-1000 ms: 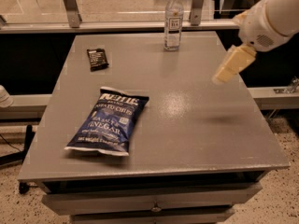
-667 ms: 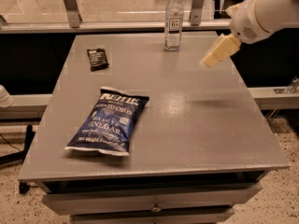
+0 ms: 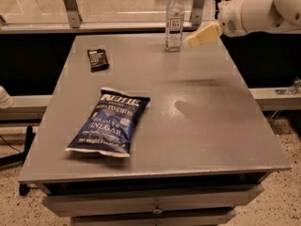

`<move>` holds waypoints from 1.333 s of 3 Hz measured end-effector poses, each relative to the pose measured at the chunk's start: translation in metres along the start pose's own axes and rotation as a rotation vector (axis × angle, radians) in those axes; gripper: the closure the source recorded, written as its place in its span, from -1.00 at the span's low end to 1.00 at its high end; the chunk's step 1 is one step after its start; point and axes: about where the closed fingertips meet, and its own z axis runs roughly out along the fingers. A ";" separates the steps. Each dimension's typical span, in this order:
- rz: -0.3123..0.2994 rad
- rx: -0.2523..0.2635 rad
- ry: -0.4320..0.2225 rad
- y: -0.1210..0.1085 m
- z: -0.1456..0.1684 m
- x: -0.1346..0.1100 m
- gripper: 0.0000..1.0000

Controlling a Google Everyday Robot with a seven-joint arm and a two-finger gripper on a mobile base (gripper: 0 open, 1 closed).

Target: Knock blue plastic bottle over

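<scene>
Next, my right gripper will go to the middle of the clear plastic bottle (image 3: 174,19), just below its shoulder, and close there.
The clear plastic bottle (image 3: 174,20) stands upright at the far edge of the grey table (image 3: 197,126); it is slim, with a white cap and a pale label with dark print. My right gripper comes in from the upper right on a pale robot arm. Its cream fingers point left and down toward the bottle. The tip hangs just right of the bottle, at about its lower half, a small gap apart and above the table.
A dark blue chip bag (image 3: 109,122) lies at the front left of the table. A small dark snack packet (image 3: 98,60) lies at the far left. A metal rail and posts (image 3: 70,6) run behind the table. Drawers sit below the front edge.
My right gripper has moved left and toward the far edge, from the table's right side to just beside the bottle. The bottle still stands upright.
</scene>
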 end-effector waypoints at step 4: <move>0.100 -0.132 -0.317 -0.014 0.116 -0.050 -1.00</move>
